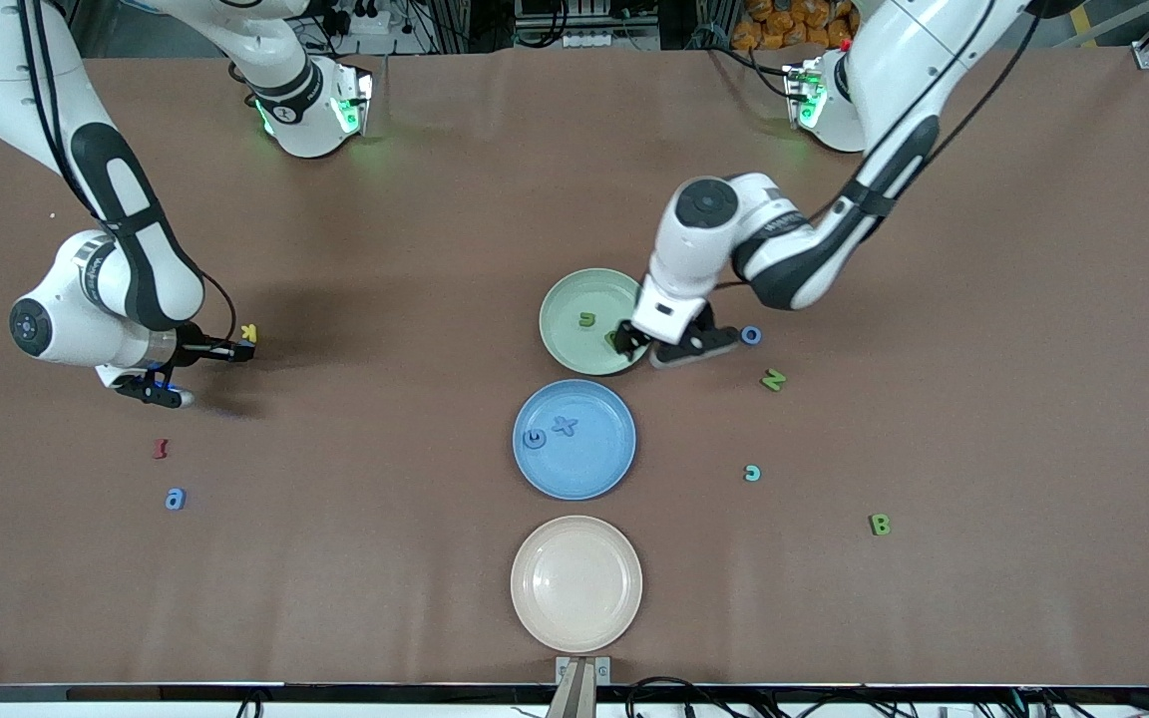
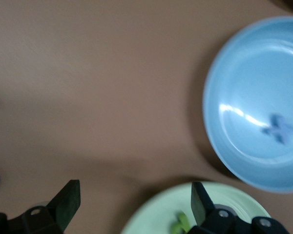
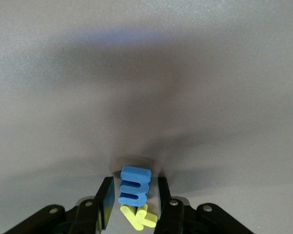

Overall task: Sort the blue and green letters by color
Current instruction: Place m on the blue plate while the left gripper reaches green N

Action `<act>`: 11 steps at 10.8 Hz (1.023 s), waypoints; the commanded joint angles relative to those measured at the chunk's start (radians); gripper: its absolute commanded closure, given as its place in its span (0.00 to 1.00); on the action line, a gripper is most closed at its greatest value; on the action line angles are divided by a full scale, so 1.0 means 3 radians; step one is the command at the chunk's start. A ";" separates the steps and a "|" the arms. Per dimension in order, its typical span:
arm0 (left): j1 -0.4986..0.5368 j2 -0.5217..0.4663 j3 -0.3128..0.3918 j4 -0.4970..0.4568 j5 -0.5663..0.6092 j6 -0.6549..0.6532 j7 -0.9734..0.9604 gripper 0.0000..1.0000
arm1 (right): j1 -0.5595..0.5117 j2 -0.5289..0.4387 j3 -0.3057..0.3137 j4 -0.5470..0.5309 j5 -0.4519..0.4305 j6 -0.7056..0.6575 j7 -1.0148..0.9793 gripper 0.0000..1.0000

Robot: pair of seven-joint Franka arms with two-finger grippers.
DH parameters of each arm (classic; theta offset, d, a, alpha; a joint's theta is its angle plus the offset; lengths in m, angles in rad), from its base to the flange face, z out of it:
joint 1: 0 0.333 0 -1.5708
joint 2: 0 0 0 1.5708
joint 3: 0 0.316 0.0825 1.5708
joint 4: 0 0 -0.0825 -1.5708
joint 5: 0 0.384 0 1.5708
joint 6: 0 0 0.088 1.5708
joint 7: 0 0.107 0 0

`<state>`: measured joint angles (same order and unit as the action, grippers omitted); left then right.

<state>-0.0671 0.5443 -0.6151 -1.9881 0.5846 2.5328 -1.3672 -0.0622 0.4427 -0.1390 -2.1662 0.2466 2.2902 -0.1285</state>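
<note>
My left gripper is to go next to the green N near the blue o and close on the green N's outer sides [image 1: 773,379].
My left gripper [image 1: 659,349] [image 2: 134,190] hangs open over the green plate's [image 1: 560,299] [image 2: 156,214] edge toward the left arm's end. A green letter [image 1: 618,339] [image 2: 180,225] lies loose in the plate beneath it, beside a green u [image 1: 586,319]. The blue plate [image 1: 594,469] [image 2: 244,73] holds a blue X [image 1: 564,425] [image 2: 279,129] and a G [image 1: 535,438]. My right gripper [image 1: 235,351] [image 3: 135,184] is low at the table, open, its fingers [image 3: 105,195] close on either side of a blue m [image 3: 134,186], which touches the yellow K [image 1: 248,332] [image 3: 140,217].
Loose on the table toward the left arm's end: a blue o [image 1: 751,335], a green N [image 1: 773,380], a light blue c [image 1: 752,473], a green B [image 1: 880,524]. Toward the right arm's end: a red I [image 1: 161,449], a blue a [image 1: 175,499]. A beige plate [image 1: 535,618] sits nearest the camera.
</note>
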 commanded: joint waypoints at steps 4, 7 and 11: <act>0.0591 -0.0071 0.0005 -0.0056 -0.0046 -0.0328 -0.0190 0.00 | 0.0003 0.0176 0.0029 0.0230 0.0063 -0.0147 -0.0104 1.00; 0.0734 -0.0126 0.0005 -0.0387 -0.0041 -0.0318 -0.0311 0.00 | 0.0150 0.0176 0.0039 0.0781 0.0068 -0.0867 0.0151 1.00; 0.0939 -0.0137 0.0000 -0.0577 -0.0041 -0.0084 -0.0412 0.00 | 0.0330 0.0176 0.0570 0.1237 0.0073 -0.1002 0.1397 1.00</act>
<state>0.1829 0.5397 -0.6077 -2.1071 0.5822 2.4516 -1.4449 0.0096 0.4733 -0.0406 -1.8746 0.2570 2.0086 0.1002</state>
